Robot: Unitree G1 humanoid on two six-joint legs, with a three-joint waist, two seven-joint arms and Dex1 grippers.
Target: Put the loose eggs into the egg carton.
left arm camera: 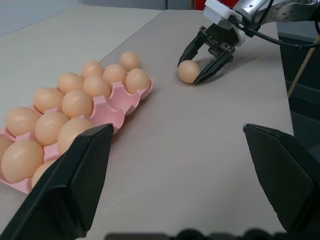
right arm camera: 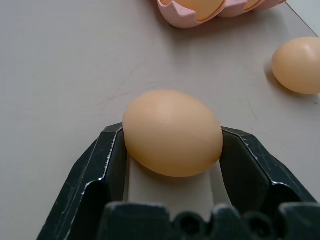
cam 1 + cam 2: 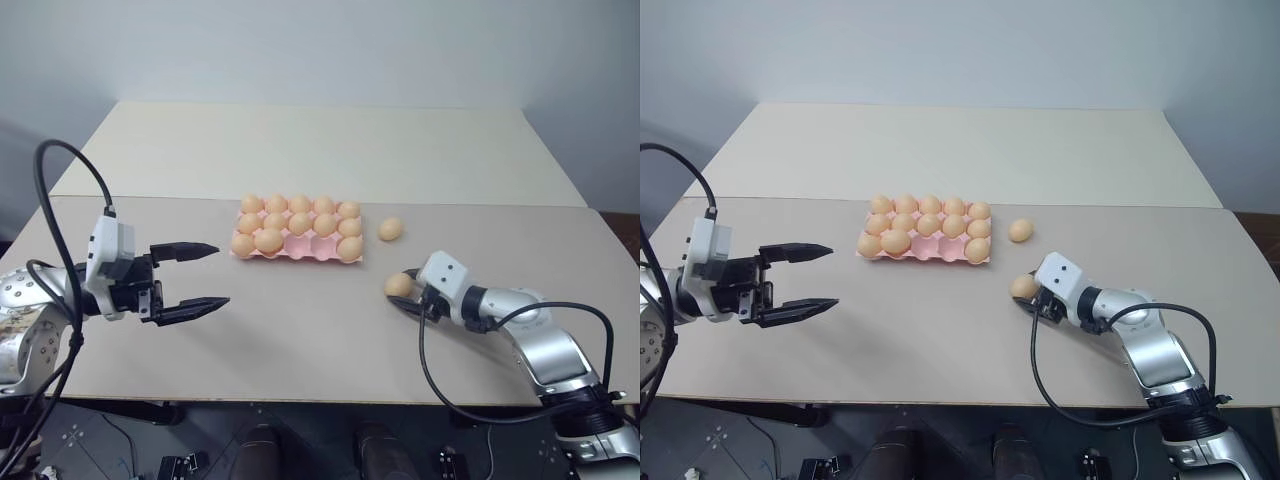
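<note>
The carton has a bare near-row cup farther from the other loose egg (image 3: 296,244). My right gripper needs to let go of the egg, still on the table nearer me, in that cup.
The pink egg carton (image 3: 310,253) lies mid-table, its two far rows full of tan eggs and its near row partly filled, with bare cups in the middle. One loose egg (image 3: 391,229) rests on the table just right of the carton. A second loose egg (image 3: 398,285) sits on the table nearer me, and my right gripper (image 3: 406,290) is shut on it; in the right wrist view this egg (image 2: 172,132) is pinched between both black fingers (image 2: 97,165). My left gripper (image 3: 208,276) hovers open and empty left of the carton.
The beige table (image 3: 300,340) has a seam running across behind the carton, with a second tabletop (image 3: 330,145) beyond it. Cables loop from both arms near the table's front edge.
</note>
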